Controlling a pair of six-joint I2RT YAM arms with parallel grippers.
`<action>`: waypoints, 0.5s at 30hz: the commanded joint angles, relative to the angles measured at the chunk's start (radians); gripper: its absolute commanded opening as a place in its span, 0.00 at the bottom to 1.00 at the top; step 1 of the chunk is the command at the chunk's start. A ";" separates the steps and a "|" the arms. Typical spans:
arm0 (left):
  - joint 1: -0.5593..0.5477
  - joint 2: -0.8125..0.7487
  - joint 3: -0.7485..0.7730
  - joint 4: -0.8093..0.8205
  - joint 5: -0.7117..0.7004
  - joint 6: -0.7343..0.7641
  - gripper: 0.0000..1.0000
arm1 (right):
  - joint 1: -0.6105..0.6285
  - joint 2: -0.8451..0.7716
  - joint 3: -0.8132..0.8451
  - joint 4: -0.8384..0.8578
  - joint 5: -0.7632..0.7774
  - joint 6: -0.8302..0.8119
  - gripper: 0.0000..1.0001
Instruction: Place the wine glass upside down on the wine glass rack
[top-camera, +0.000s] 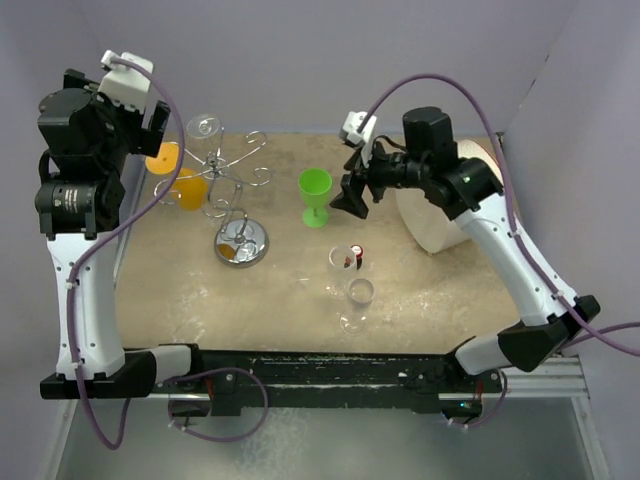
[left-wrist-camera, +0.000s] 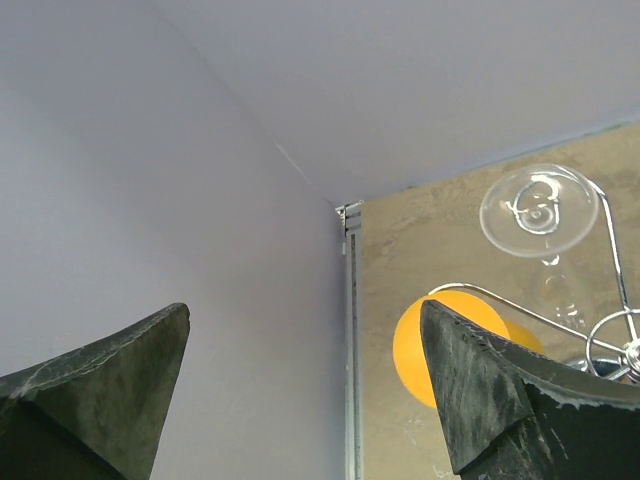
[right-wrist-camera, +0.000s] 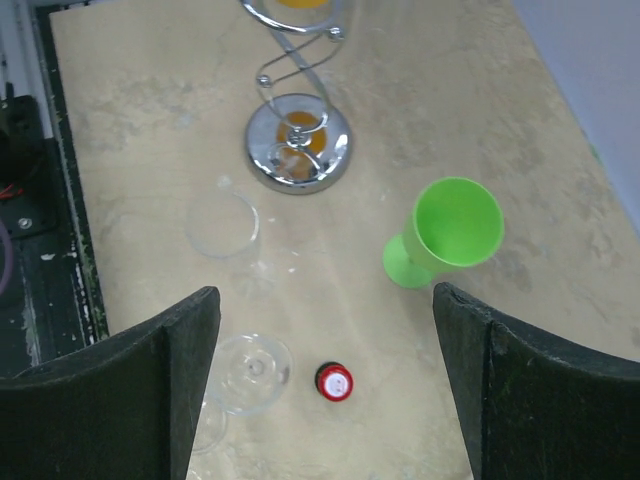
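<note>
Next, my right gripper closes on the rim of the clear wine glass (top-camera: 310, 246) (right-wrist-camera: 258, 228) that stands nearest the rack's shiny base, on the side by the green goblet.
The wine glass rack (top-camera: 241, 243) stands at the left of the table on its shiny disc base (right-wrist-camera: 299, 150), its curled wire arms (left-wrist-camera: 600, 330) on top. A clear wine glass (top-camera: 203, 127) hangs upside down from a far arm, its round foot (left-wrist-camera: 540, 210) uppermost. My left gripper (top-camera: 158, 122) is open just left of it, with nothing between its fingertips (left-wrist-camera: 305, 310). One orange glass hangs there too; one orange foot (left-wrist-camera: 430, 345) shows. My right gripper (right-wrist-camera: 325, 295) is open above three upright clear wine glasses (right-wrist-camera: 225, 225) (right-wrist-camera: 250, 372).
A green goblet (top-camera: 315, 190) (right-wrist-camera: 455, 225) stands mid-table. A small red-capped bottle (top-camera: 357, 255) (right-wrist-camera: 334, 381) sits beside the clear glasses (top-camera: 352, 285). A big white cylinder (top-camera: 440, 215) stands at the right. Purple walls close in the back and sides.
</note>
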 joint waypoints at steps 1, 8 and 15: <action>0.058 0.017 0.051 0.055 0.031 -0.117 0.99 | 0.081 0.041 -0.018 0.088 0.040 0.078 0.87; 0.108 0.029 0.051 0.055 0.073 -0.141 0.99 | 0.179 0.165 -0.029 0.155 0.107 0.240 0.75; 0.112 0.032 0.040 0.062 0.056 -0.127 0.99 | 0.258 0.223 -0.106 0.212 0.189 0.280 0.67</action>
